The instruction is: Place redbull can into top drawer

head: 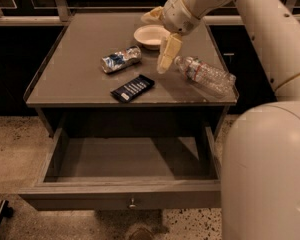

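The redbull can is lying on its side near the dark-blue snack packet, and my gripper will close around the middle of the redbull can (122, 59).
The redbull can (121, 59) lies on its side on the cabinet top, left of centre. My gripper (160, 36) hangs over the top to the right of the can, between it and the water bottle, apart from both. Its fingers (168, 54) are spread open and hold nothing. The top drawer (125, 198) is pulled out below the cabinet top. Its inside is bare, and its round knob (132, 202) faces the front.
A white bowl (149, 36) sits at the back of the top, partly behind my gripper. A clear water bottle (206, 75) lies at the right. A flat dark-blue snack packet (132, 88) lies near the front edge. My arm and base fill the right side.
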You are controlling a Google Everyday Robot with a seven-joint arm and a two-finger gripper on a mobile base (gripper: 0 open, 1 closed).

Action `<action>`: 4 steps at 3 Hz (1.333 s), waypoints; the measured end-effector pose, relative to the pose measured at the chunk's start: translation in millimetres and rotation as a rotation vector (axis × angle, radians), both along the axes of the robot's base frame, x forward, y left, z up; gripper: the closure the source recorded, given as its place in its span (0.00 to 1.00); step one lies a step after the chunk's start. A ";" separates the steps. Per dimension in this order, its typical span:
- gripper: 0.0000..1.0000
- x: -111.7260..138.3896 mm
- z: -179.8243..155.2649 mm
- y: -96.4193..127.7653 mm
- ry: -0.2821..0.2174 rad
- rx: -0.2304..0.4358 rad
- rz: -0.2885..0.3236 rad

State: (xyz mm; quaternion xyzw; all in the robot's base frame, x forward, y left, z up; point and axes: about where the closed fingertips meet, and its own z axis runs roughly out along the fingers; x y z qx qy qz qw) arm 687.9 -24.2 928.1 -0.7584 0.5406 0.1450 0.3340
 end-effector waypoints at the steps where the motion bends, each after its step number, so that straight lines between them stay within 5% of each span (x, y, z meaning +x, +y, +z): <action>1: 0.00 25.5 -7.7 16.8 -0.007 0.017 0.040; 4: 0.00 59.7 -32.9 71.7 0.003 0.063 0.117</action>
